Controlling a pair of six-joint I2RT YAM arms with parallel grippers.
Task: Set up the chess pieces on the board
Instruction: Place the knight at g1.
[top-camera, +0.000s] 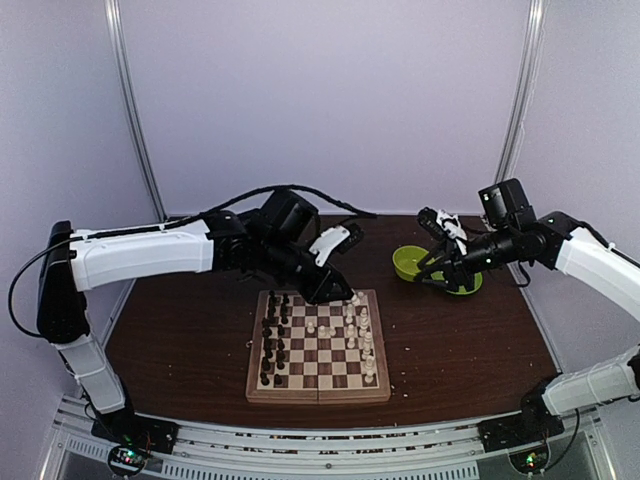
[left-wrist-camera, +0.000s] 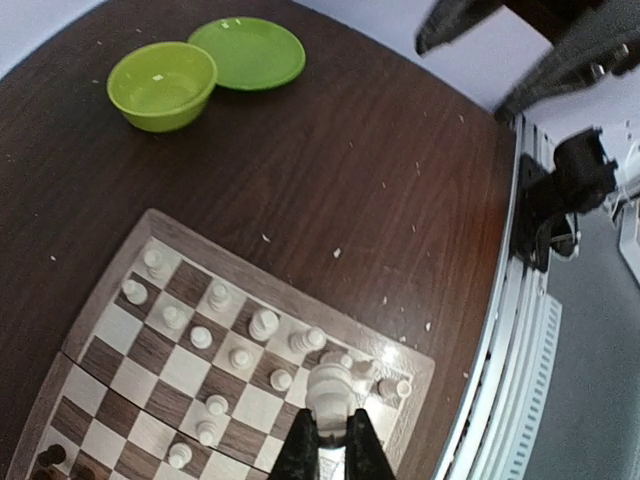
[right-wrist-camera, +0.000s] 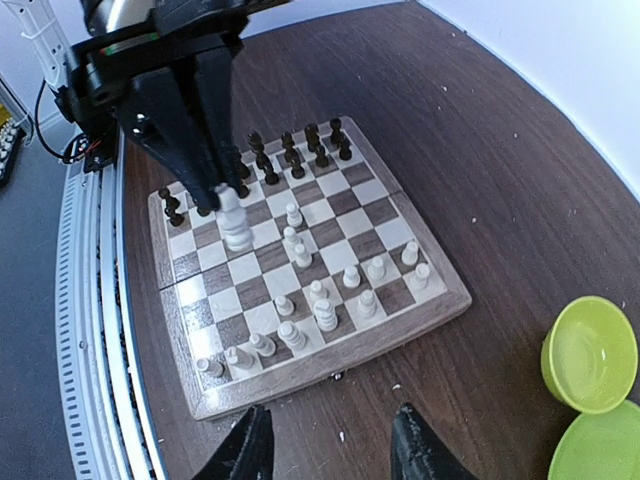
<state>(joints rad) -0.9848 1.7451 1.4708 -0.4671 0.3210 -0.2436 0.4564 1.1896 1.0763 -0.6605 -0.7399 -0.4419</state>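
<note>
The cream piece in my left gripper will be let go on the empty dark edge square (top-camera: 361, 307) (left-wrist-camera: 188, 283) next to the far corner cream piece.
The wooden chessboard (top-camera: 320, 397) lies in the middle of the table. Dark pieces (top-camera: 272, 340) stand in rows along its left side and cream pieces (top-camera: 362, 335) along its right side, with a few cream ones nearer the middle. My left gripper (left-wrist-camera: 333, 425) is shut on a cream piece (left-wrist-camera: 335, 390) and holds it above the board's far right part (left-wrist-camera: 250, 273). From the right wrist view this held piece (right-wrist-camera: 236, 222) hangs above the squares in front of the dark rows (right-wrist-camera: 290, 150). My right gripper (right-wrist-camera: 330, 445) is open and empty, off the board's right edge (right-wrist-camera: 330, 355).
A green bowl (top-camera: 408, 262) and a green plate (top-camera: 462, 283) sit at the far right of the table, under my right gripper (top-camera: 440, 268). Tiny white crumbs (left-wrist-camera: 338, 252) lie scattered on the dark tabletop. The metal rail (top-camera: 320, 440) runs along the near edge.
</note>
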